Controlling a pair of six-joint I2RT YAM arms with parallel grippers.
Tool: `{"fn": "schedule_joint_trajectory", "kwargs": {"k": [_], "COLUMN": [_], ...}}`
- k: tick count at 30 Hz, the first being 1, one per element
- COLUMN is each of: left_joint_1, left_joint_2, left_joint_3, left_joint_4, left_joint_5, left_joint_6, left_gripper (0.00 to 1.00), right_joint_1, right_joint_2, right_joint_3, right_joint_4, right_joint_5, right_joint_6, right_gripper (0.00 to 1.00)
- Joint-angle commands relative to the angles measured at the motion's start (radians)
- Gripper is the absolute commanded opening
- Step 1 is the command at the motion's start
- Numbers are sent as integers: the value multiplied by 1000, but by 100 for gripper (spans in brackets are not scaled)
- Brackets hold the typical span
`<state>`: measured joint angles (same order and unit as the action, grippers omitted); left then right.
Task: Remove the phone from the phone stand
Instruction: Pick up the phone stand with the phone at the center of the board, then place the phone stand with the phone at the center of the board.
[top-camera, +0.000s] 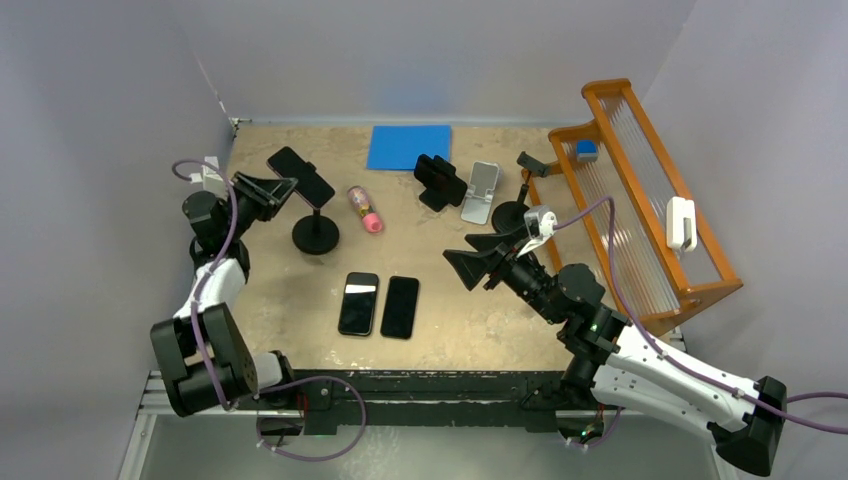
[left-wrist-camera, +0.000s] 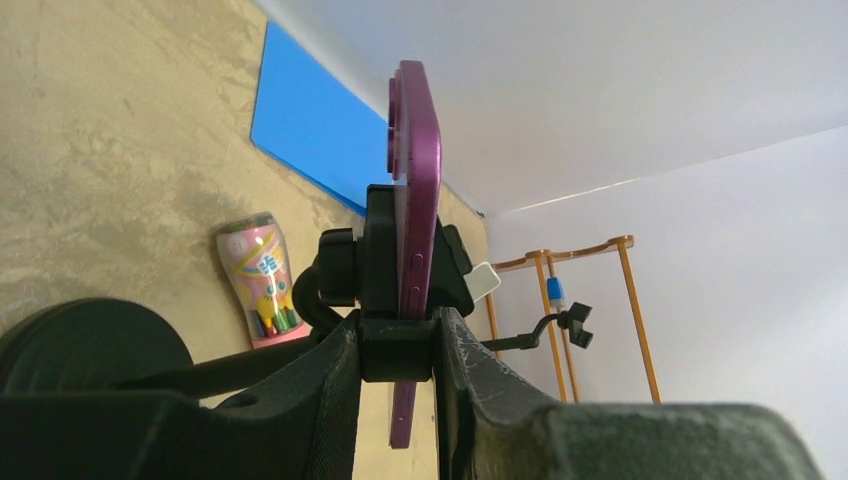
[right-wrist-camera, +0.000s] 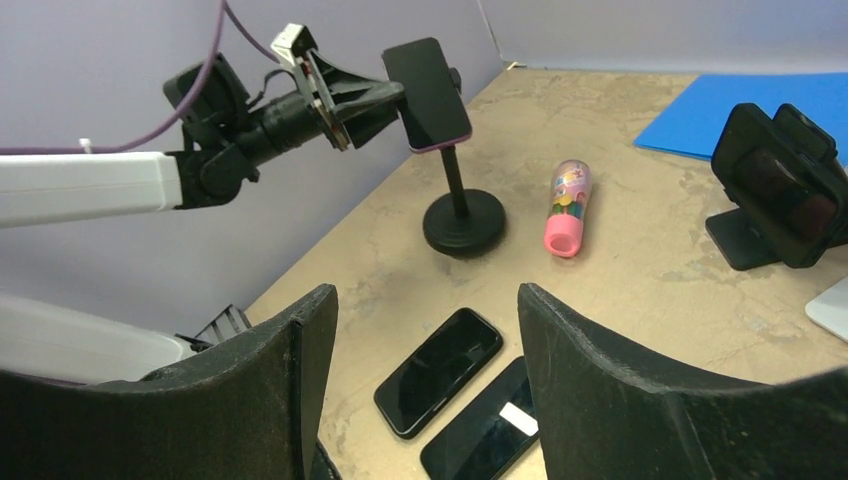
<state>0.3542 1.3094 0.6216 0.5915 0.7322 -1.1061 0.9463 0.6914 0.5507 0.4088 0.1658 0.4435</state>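
Note:
Next, my left gripper lets go of the phone stand on the table (top-camera: 424, 254) between the flat dark phones and the silver stand.
The phone (top-camera: 300, 176), dark-faced with a purple case (left-wrist-camera: 418, 180), sits tilted in the clamp of a black phone stand with a round base (top-camera: 316, 237) at the table's left. My left gripper (top-camera: 272, 190) reaches it from the left and is shut across the phone's edge and the black clamp piece wrapped around it (left-wrist-camera: 397, 345). The right wrist view shows the same grip from afar, phone (right-wrist-camera: 428, 95) above the stand base (right-wrist-camera: 463, 222). Over the table's middle right, my right gripper (top-camera: 470, 268) hovers open and empty (right-wrist-camera: 425, 295).
Two dark phones (top-camera: 359, 303) (top-camera: 400, 307) lie flat side by side at mid-table. A pink bottle (top-camera: 365, 209) lies beside the stand. At the back are a blue sheet (top-camera: 409, 146), another phone on a black stand (top-camera: 440, 180) and a silver stand (top-camera: 481, 192). An orange rack (top-camera: 640, 200) is at the right.

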Motion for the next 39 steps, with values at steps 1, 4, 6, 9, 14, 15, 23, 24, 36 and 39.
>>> {"fn": "schedule_joint_trajectory", "kwargs": {"k": [1,4,6,9,14,15,23,24,36,39], "left_joint_1": [8,7,3,-12,-63,-79,-274,-295,-573,-592], "left_joint_2": [-125,-173,-201,-235,-271,-275,-257,-247,-29,32], "left_joint_3": [122,153,171,191,226,233,280,279,344,357], "left_joint_4": [-2,-62,-94,-125,-146,-145,-128,-115,10,68], "left_joint_5": [-43,-59,-59,-52,-14,-7,25,30,15,26], "left_joint_6": [16,29,32,32,25,26,40,35,92,65], "left_gripper": [0,0,0,0,0,0,0,0,0,0], "right_joint_1": [2,1,2,2,1,2,2,2,2,2], "right_joint_2": [-11,-10,-13,-17,-32,-36,-59,-63,-130,-128], "right_joint_3": [35,42,46,51,60,61,76,77,55,56], "right_joint_4": [28,25,18,9,-13,-18,-49,-54,-84,-90], "right_joint_5": [14,16,22,29,38,40,63,68,103,127], "right_joint_6": [-18,-14,-15,-16,-20,-20,-26,-26,13,12], "right_gripper": [68,68,68,68,68,68,68,68,68,68]}}
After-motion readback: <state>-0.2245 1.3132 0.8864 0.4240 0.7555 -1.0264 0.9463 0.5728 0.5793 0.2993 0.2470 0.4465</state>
